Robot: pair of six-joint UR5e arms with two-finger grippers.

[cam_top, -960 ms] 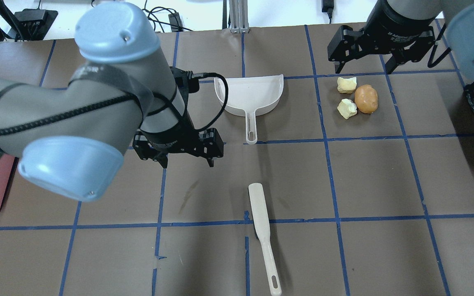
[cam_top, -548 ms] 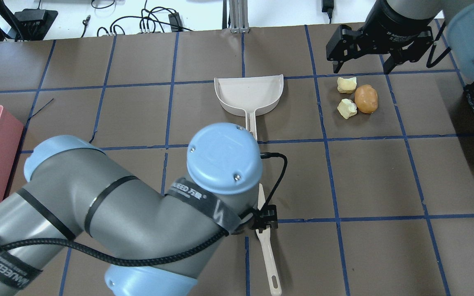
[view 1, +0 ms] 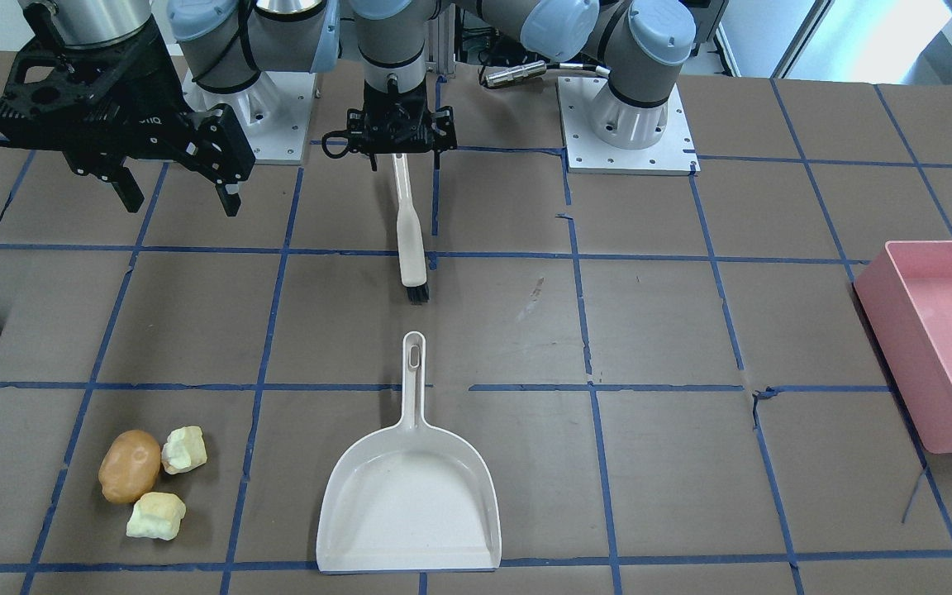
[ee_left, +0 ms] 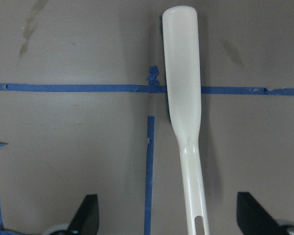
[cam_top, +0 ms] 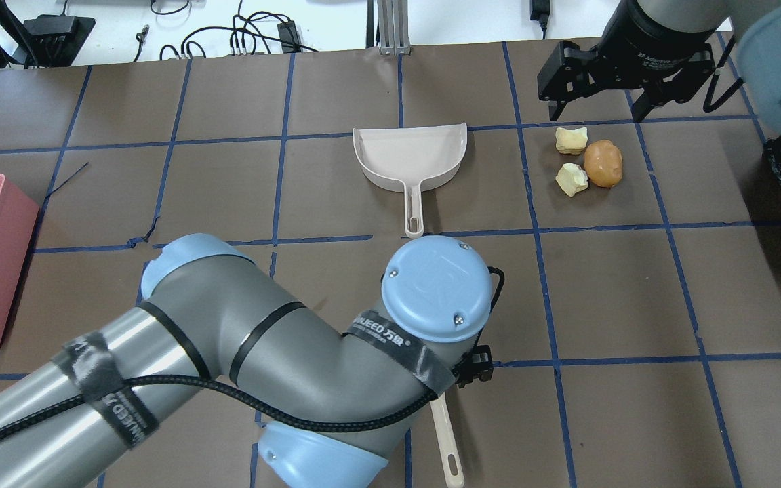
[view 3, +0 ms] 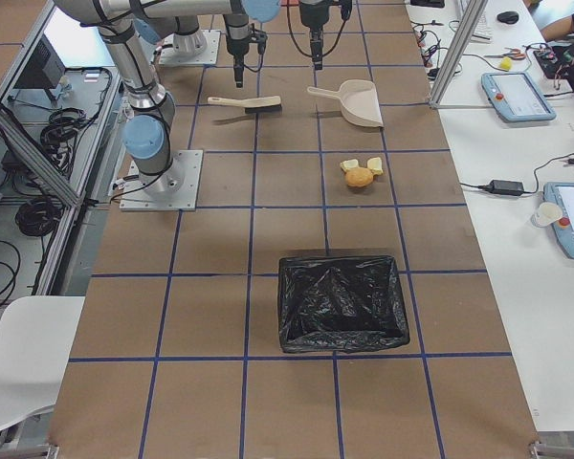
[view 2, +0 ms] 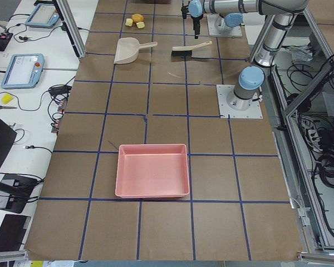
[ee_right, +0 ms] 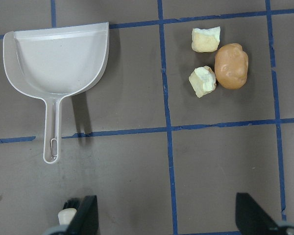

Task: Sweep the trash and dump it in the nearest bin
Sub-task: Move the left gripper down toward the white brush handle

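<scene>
My left gripper is to close on the narrow handle (view 1: 401,170) (ee_left: 192,188) of the white brush, between the hole in the handle and the wide part of the brush.
The trash lies together on the table: a tan-orange lump (cam_top: 603,163) and two pale yellow-green foam chunks (cam_top: 571,139) (cam_top: 572,179), also in the right wrist view (ee_right: 231,66). A white dustpan (cam_top: 412,159) lies left of them, mouth away from the robot. A white brush (view 1: 408,240) lies nearer the robot. My left gripper (view 1: 400,136) is open and straddles the brush handle (ee_left: 193,196) without closing on it. My right gripper (view 1: 174,194) is open and empty, hovering high near the trash.
A pink bin (view 1: 939,330) stands at the table's end on my left. A black-bagged bin (view 3: 342,301) stands on my right, closer to the trash. My left arm (cam_top: 262,366) covers most of the brush in the overhead view.
My left arm has swung from beside the dustpan handle toward the robot's side and now hovers over the brush handle. The right gripper has hardly moved.
</scene>
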